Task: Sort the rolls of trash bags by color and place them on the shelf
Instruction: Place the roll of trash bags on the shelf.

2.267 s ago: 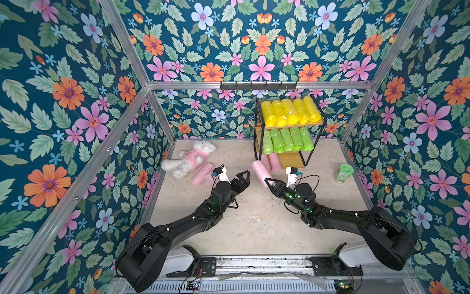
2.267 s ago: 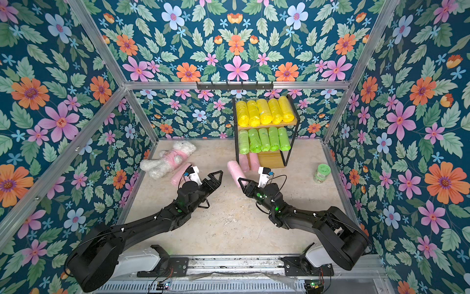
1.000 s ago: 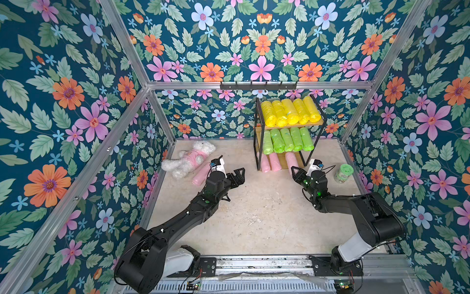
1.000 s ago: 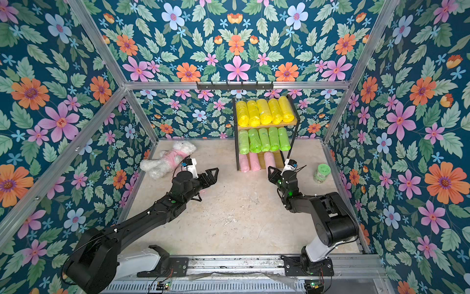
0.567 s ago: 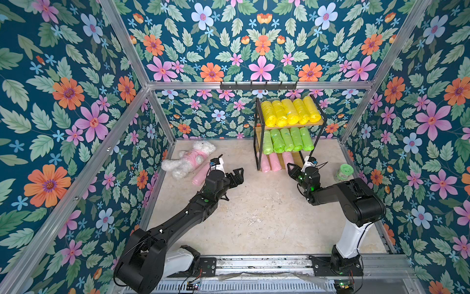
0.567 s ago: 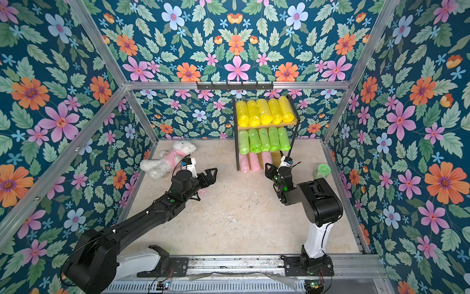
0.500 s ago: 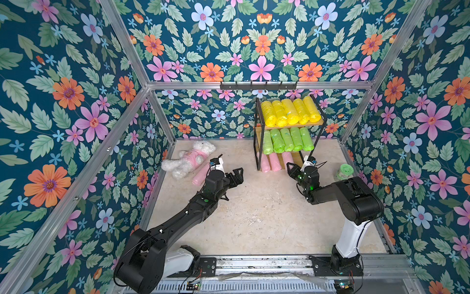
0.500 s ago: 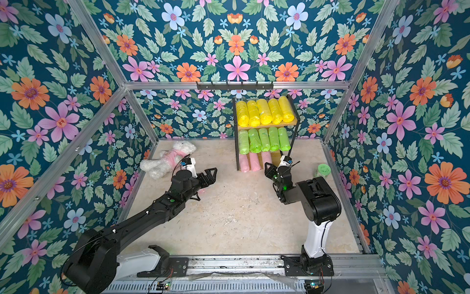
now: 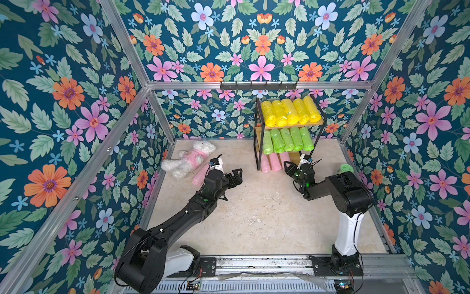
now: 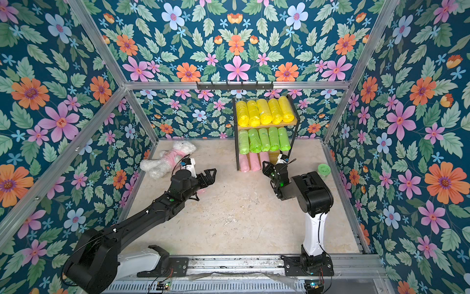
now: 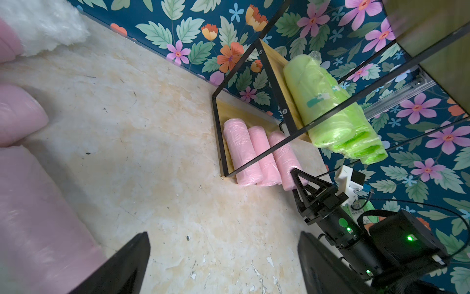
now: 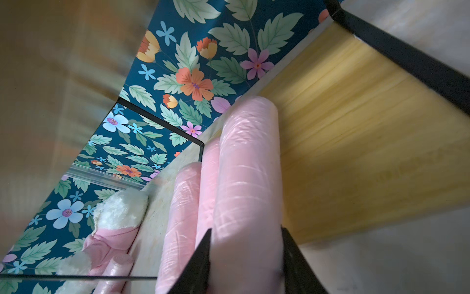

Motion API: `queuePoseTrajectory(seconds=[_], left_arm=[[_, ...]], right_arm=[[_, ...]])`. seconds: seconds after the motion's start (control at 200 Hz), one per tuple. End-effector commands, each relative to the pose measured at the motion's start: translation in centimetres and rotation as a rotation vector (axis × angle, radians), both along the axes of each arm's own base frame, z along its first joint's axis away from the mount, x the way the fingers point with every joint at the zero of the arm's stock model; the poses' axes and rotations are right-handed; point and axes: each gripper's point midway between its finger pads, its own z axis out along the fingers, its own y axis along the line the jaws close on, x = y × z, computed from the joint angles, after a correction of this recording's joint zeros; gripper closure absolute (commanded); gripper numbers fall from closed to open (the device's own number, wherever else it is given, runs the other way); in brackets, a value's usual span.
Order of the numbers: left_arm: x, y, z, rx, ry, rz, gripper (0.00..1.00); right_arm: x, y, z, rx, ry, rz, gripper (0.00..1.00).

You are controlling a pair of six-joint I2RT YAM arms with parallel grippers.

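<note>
My right gripper will lay the third pink roll down on the bottom board, snug [image 9: 283, 158] [image 12: 257, 203] beside the two pink rolls that are there.
The shelf [image 9: 257, 137] [image 10: 237, 142] stands at the back right. Its top board holds several yellow rolls [image 9: 290, 112] [image 10: 264, 110] and its middle board several green rolls [image 9: 287, 140] [image 10: 264, 140]. Two pink rolls [image 9: 269, 163] [image 12: 183, 203] lie on the bottom board [image 12: 356, 152]. My right gripper [image 9: 295, 164] [image 12: 245, 254] is shut on a third pink roll [image 11: 286, 163] [image 12: 246, 165], held beside those two. Another pink roll [image 9: 201, 175] [image 11: 38, 216] lies on the floor by the plush toy. My left gripper [image 9: 235, 175] [image 11: 223, 254] hovers open and empty next to it.
A white plush toy [image 9: 189, 159] [image 10: 167, 159] in a pink shirt lies at the back left of the floor. A green-lidded jar [image 9: 346, 169] [image 10: 323, 170] stands by the right wall, behind my right arm. A black hook rail [image 9: 258, 86] hangs above the shelf.
My right gripper moved the pink roll left along the shelf's bottom tier, up to the other two. The left gripper drew back toward the plush toy, staying open.
</note>
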Motion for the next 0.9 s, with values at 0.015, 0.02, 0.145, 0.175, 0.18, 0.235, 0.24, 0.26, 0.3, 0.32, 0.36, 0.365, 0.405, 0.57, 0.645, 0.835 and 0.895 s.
queuePoseTrajectory(seconds=[0.015, 0.02, 0.145, 0.175, 0.18, 0.235, 0.24, 0.26, 0.3, 0.32, 0.36, 0.365, 0.405, 0.57, 0.645, 0.835, 0.895], left_arm=[[-0.3, 0.0, 0.0, 0.013, -0.003, -0.022, 0.04], [-0.3, 0.0, 0.1, 0.012, -0.004, -0.022, 0.04], [-0.5, 0.1, 0.0, 0.012, -0.005, -0.029, 0.04], [-0.5, 0.1, 0.0, 0.014, -0.003, -0.031, 0.04], [-0.5, 0.1, 0.0, 0.014, -0.003, -0.030, 0.04], [-0.5, 0.1, -0.1, 0.014, -0.001, -0.031, 0.04], [-0.5, 0.1, -0.1, 0.014, -0.001, -0.031, 0.04], [-0.5, 0.1, -0.1, 0.013, -0.002, -0.033, 0.04], [-0.5, 0.2, -0.1, 0.013, -0.001, -0.031, 0.04], [-0.5, 0.2, -0.1, 0.013, -0.002, -0.031, 0.04], [-0.5, 0.1, 0.0, 0.011, -0.003, -0.034, 0.04], [-0.5, 0.1, 0.0, 0.011, -0.003, -0.034, 0.04], [-0.5, 0.1, 0.0, 0.008, -0.003, -0.035, 0.04], [-0.6, 0.2, 0.0, 0.010, -0.002, -0.038, 0.04], [-0.6, 0.2, 0.0, 0.012, -0.001, -0.039, 0.04], [-0.5, 0.5, -0.3, 0.024, 0.005, -0.033, 0.04], [-0.5, 0.7, -0.3, 0.028, 0.005, -0.029, 0.04]], right_arm=[[0.5, 0.5, 0.2, 0.020, -0.016, 0.014, 0.71], [0.5, 0.5, 0.2, 0.020, -0.015, 0.014, 0.71], [0.7, 0.7, 0.2, 0.021, -0.013, 0.022, 0.69], [0.7, 0.9, 0.1, 0.019, -0.009, 0.024, 0.68], [0.7, 0.9, 0.0, 0.019, -0.007, 0.024, 0.68], [0.8, 0.8, -0.2, 0.016, 0.003, 0.018, 0.66], [0.8, 0.8, -0.2, 0.015, 0.002, 0.018, 0.66], [0.8, 0.8, -0.2, 0.018, 0.004, 0.016, 0.66], [0.9, 0.8, -0.3, 0.020, 0.009, 0.015, 0.65], [0.9, 0.8, -0.4, 0.019, 0.011, 0.013, 0.64], [1.2, 0.8, -0.4, 0.017, 0.018, 0.012, 0.64], [1.2, 0.8, -0.5, 0.017, 0.019, 0.013, 0.64], [1.3, 1.0, -0.6, 0.014, 0.027, 0.016, 0.63], [1.8, 1.2, -1.0, 0.020, 0.042, 0.022, 0.62], [1.8, 1.3, -1.2, 0.025, 0.048, 0.022, 0.61], [1.8, 1.0, -1.3, 0.022, 0.053, 0.009, 0.56], [1.7, 0.9, -1.1, 0.019, 0.051, 0.003, 0.55]])
